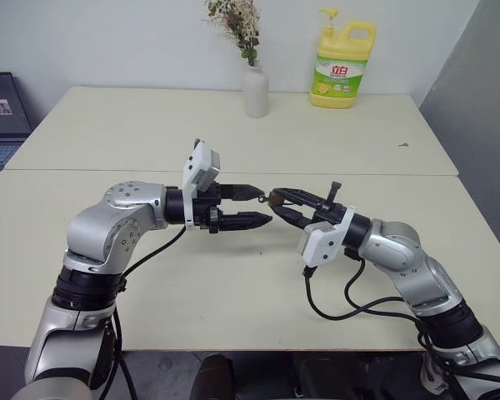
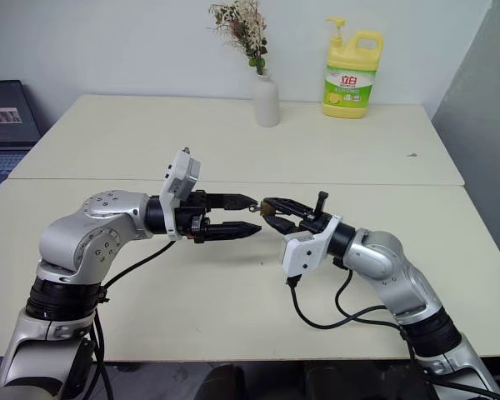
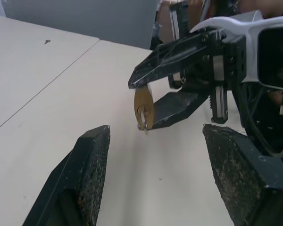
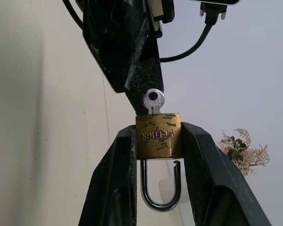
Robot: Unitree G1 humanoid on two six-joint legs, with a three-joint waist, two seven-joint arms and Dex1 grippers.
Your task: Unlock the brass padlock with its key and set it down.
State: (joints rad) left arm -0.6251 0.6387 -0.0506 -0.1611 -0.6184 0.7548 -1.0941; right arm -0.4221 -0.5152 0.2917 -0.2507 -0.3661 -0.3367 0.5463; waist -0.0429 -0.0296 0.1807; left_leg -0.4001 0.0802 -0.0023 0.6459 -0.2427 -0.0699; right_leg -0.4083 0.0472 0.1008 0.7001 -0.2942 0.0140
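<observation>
The padlock's shackle stands sprung within my right gripper's fingers, so next my left gripper grabs the brass body (image 4: 158, 136) before my right gripper pulls the shackle open.
The brass padlock (image 4: 158, 136) is pinched by its boxy body between the fingers of my right gripper (image 1: 277, 204), held above the table. Its silvery shackle (image 4: 159, 188) stands sprung, with one leg out of the body. A small silver key (image 4: 153, 100) sticks out of the keyhole at the other end. My left gripper (image 1: 265, 207) faces it from the left, open, its fingertips just short of the key and touching nothing. The left wrist view shows the padlock (image 3: 144, 106) edge-on, with the key (image 3: 142, 123) pointing toward my left fingers.
Two cream tables (image 1: 233, 275) meet at a seam under the arms. A white vase of dried flowers (image 1: 256, 90) and a yellow detergent bottle (image 1: 343, 67) stand at the far edge. A laptop (image 1: 4, 108) sits off to the left. A tiny item (image 1: 404, 145) lies at the far right.
</observation>
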